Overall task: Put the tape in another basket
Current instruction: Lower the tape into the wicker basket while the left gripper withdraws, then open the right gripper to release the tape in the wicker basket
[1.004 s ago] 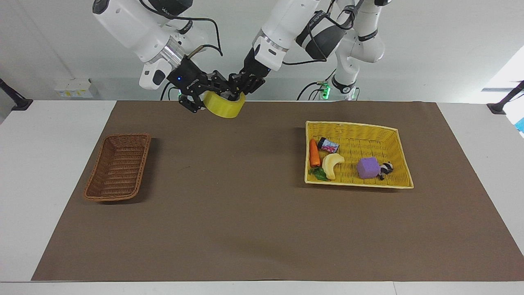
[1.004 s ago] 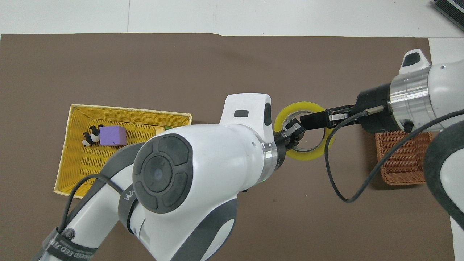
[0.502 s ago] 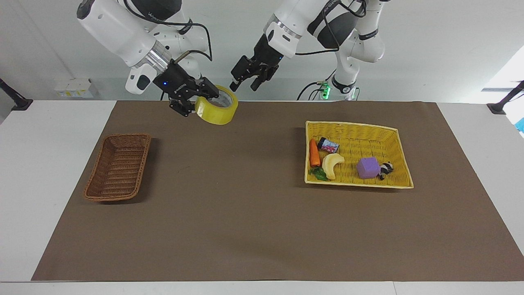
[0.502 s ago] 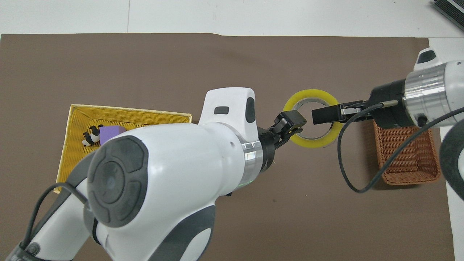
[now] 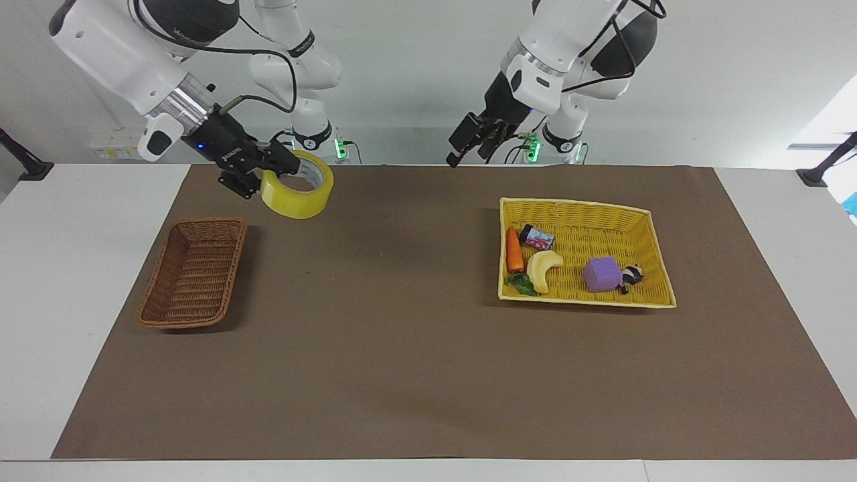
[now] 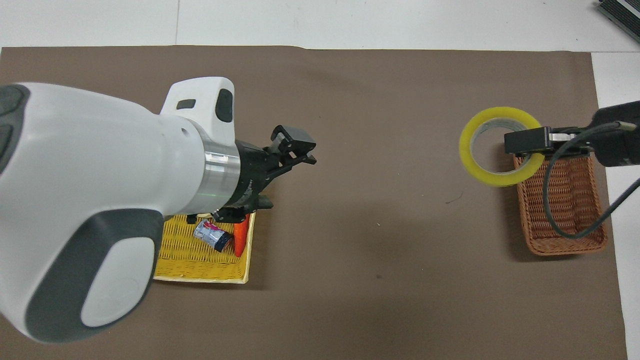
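Observation:
The robot's right gripper needs to release the tape on the dark-brown wicker basket's bottom [image 6: 558,184], toward the end nearest that gripper. The tape is now in the air over the mat.
The tape [image 5: 298,201], a wide yellow roll with a pale core, hangs in my right gripper [image 5: 271,175], which is shut on the roll's wall. It is in the air over the mat, just beside the corner of the dark-brown wicker basket [image 5: 194,274]; the basket holds nothing. In the overhead view the tape [image 6: 472,160] in the right gripper [image 6: 525,141] overlaps the edge of the brown basket [image 6: 562,215]. My left gripper [image 5: 469,142] is open and empty, raised over the mat near the yellow basket; it also shows in the overhead view [image 6: 297,148].
The larger yellow basket [image 5: 576,204] toward the left arm's end holds a carrot [image 5: 513,250], a pale banana [image 5: 542,269], a purple cube [image 5: 601,274], a small can [image 5: 537,236] and a panda toy [image 5: 631,276]. A brown mat [image 5: 402,348] covers the table.
One second ago both grippers held the tape. The left gripper let go and drew back toward the yellow basket's end. The right gripper carried the tape toward the brown basket.

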{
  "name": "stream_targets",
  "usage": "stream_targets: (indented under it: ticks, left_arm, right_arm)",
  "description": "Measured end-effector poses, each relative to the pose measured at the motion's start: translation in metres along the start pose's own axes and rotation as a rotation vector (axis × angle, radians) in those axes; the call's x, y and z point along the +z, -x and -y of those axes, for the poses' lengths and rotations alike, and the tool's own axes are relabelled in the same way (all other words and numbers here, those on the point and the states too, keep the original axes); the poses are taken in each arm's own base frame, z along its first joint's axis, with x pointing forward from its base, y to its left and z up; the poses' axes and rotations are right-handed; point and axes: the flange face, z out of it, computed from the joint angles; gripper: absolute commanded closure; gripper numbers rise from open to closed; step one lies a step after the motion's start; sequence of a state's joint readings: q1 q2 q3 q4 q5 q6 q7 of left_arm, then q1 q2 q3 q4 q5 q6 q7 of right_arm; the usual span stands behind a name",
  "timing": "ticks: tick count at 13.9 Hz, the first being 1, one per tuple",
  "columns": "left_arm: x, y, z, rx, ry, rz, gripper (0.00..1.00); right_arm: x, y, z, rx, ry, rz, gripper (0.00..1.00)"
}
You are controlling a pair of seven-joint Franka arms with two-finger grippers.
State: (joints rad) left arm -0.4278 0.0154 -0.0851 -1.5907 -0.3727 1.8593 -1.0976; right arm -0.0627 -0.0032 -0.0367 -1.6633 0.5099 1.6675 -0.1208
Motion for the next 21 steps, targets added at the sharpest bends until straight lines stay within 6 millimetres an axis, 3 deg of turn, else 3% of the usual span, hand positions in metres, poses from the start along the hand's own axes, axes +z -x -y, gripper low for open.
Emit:
stream_targets:
  ticks: [5,7,9,11,15,19,21]
  left_arm:
    - [-0.027,-0.088,0.056,0.085,-0.109,-0.017,0.00]
    - [-0.040,-0.121,0.079,0.147,-0.156,-0.056,0.00]
    - [-0.052,-0.147,0.099,0.170,-0.210,-0.118,0.00]
    - [-0.063,-0.166,0.115,0.233,-0.245,-0.147,0.00]
    - [-0.086,-0.204,0.155,0.437,-0.299,-0.130,0.00]
    - [-0.091,-0.209,0.167,0.622,-0.427,-0.118,0.00]
    - [-0.092,-0.208,0.171,0.701,-0.471,-0.097,0.00]
  right_arm:
    - [-0.019,0.009,-0.087,0.080,0.113,0.020,1.00]
    - [-0.011,0.008,-0.134,0.094,0.107,0.038,1.00]
    - [0.011,-0.003,-0.188,0.088,0.110,0.033,1.00]
    - [0.041,-0.015,-0.228,0.090,0.115,0.036,1.00]
    - [0.083,-0.022,-0.270,0.050,0.153,0.084,1.00]
    - [0.105,0.003,-0.332,-0.005,0.153,0.102,1.00]
    - [0.113,0.008,-0.346,-0.007,0.151,0.107,1.00]
